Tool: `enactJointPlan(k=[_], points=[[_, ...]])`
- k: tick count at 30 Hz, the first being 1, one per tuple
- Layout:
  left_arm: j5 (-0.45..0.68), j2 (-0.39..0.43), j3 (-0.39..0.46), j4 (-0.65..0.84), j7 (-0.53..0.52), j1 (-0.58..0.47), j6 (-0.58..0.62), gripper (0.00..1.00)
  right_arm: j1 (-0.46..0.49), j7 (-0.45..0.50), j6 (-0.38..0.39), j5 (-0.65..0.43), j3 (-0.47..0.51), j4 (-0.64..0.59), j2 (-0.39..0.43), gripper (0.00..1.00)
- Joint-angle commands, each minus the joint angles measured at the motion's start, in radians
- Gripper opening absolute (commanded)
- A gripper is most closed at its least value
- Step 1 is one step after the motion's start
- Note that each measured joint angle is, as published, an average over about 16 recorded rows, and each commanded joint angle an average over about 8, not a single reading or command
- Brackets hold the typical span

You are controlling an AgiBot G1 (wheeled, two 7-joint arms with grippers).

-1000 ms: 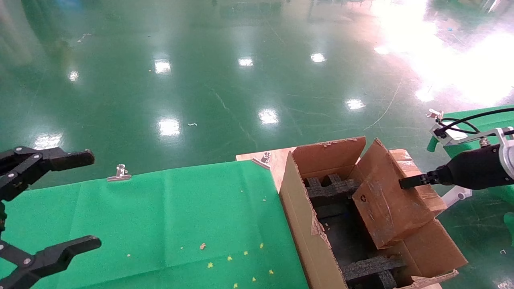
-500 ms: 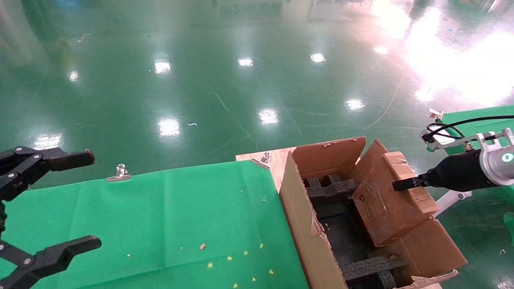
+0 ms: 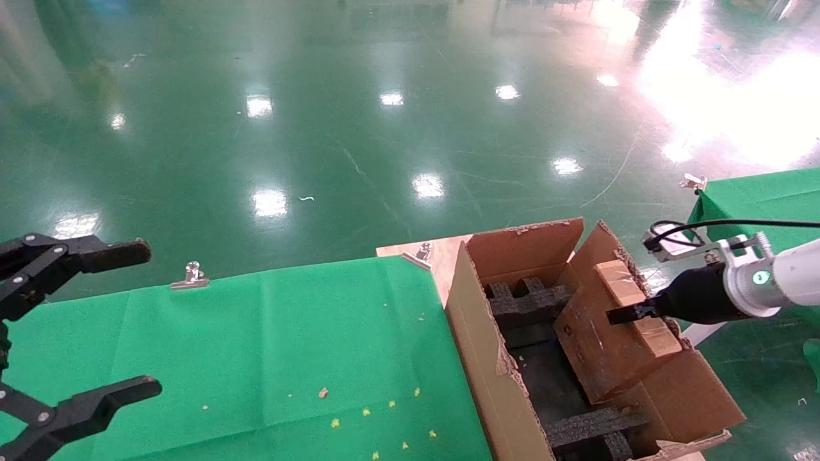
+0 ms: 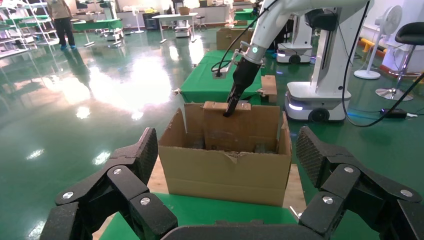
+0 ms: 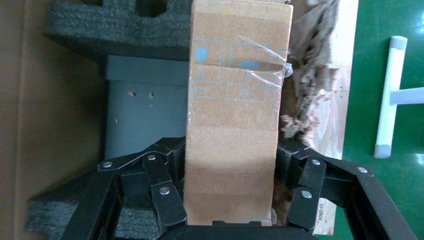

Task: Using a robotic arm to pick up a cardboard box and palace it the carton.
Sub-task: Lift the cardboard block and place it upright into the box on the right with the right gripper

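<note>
Next, my right gripper lets go of the cardboard box between the carton's black foam blocks [image 3: 590, 369], along the side of the carton farthest from the clip.
My right gripper [image 3: 620, 314] is shut on the cardboard box [image 3: 608, 336], a small brown taped box held tilted inside the carton [image 3: 477, 358]. The box's lower end is down among the carton's black foam blocks [image 3: 525, 301]. In the right wrist view the black fingers [image 5: 165, 195] press both sides of the box [image 5: 235, 110]. From the left wrist view the box [image 4: 220, 130] stands inside the carton [image 4: 225, 172], with the white right arm [image 4: 280, 15] reaching down from above. My left gripper [image 3: 144, 318] hangs open and empty over the green table's near left.
The carton stands on a wooden board at the right end of the green-cloth table [image 3: 256, 346], its tall flaps [image 3: 525, 246] up. A metal clip [image 3: 190, 275] holds the cloth's far edge. Another green table [image 3: 762, 195] lies at far right, with glossy green floor beyond.
My right gripper has carried the cardboard box left and down, deeper into the carton. The left arm has not moved.
</note>
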Motion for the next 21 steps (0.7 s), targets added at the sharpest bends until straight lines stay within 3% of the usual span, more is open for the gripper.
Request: enactJointPlan(k=[1,10,21], points=[[0.000,0.000,0.000,0.000,0.000,0.000,0.000,1.00,-0.017,0.013,0.024,-0.002,-0.004,0.017,-0.001,0.00],[0.000,0.000,0.000,0.000,0.000,0.000,0.000,1.00,-0.085,0.011,0.083,0.001,-0.011,-0.011,-0.053,0.00],[0.000,0.000,0.000,0.000,0.000,0.000,0.000,1.00,-0.143,-0.035,0.095,0.018,-0.009,-0.102,-0.122,0.00]])
